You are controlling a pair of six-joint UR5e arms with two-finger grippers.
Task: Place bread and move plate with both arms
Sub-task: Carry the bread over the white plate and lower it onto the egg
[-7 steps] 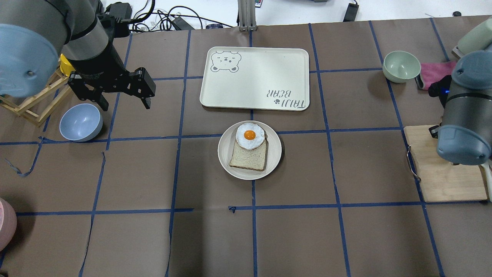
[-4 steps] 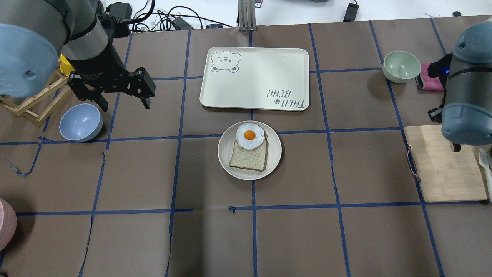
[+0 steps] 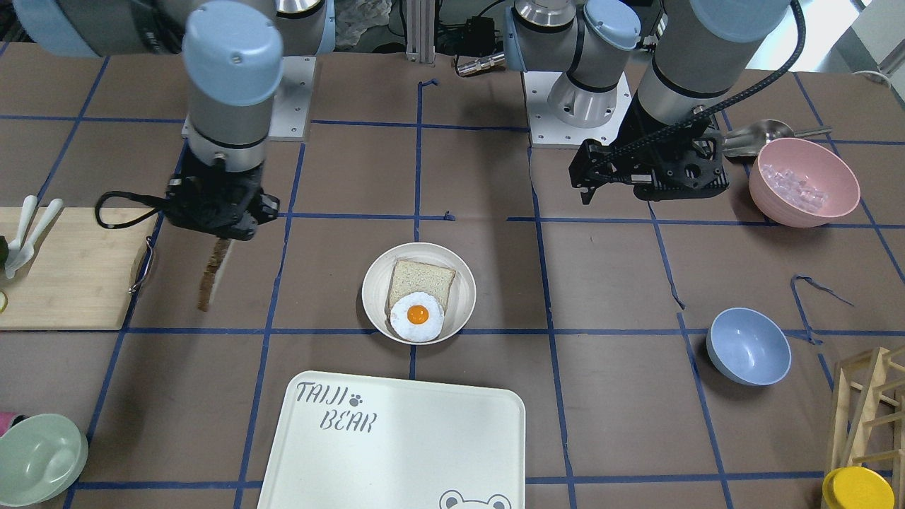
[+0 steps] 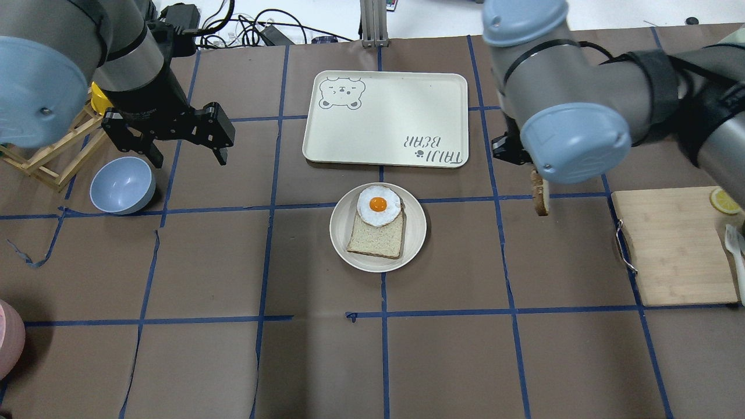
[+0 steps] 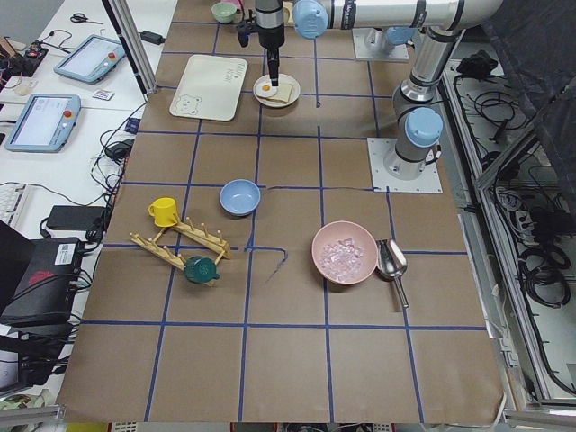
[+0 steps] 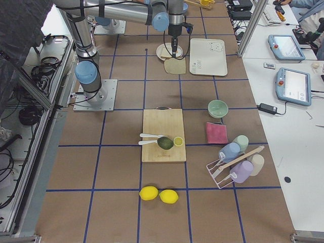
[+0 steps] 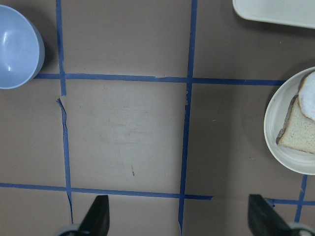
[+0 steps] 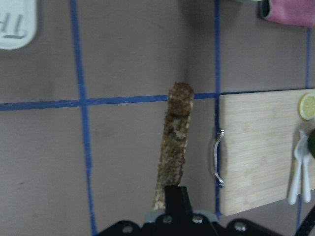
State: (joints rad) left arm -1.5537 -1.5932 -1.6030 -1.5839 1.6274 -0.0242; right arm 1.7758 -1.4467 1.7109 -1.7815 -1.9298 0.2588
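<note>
The robot's right gripper will release the bread on top of the fried egg and other slice (image 3: 433, 298) on the plate.
My right gripper (image 3: 215, 237) is shut on the bread (image 4: 540, 195), a dark-crusted slice that hangs edge-on above the table, right of the plate (image 4: 416, 233). In the right wrist view the bread (image 8: 176, 147) sticks out from the shut fingers. The cream plate (image 3: 375, 293) holds a paler slice (image 4: 375, 235) with a fried egg (image 4: 378, 205) on it. My left gripper (image 4: 189, 158) is open and empty, above the table to the plate's left, beside a blue bowl (image 4: 122, 185). The left wrist view shows the plate's edge (image 7: 275, 123).
The white TAIJI BEAR tray (image 4: 384, 119) lies behind the plate. A wooden cutting board (image 4: 675, 244) with a lemon slice (image 4: 724, 201) lies at the right. A pink bowl (image 3: 802, 180), a green bowl (image 3: 39, 459) and a wooden rack (image 4: 46, 157) stand at the table's edges.
My right arm has swung in from over the cutting board toward the table's middle, carrying the bread. The left arm, plate and egg have not moved.
</note>
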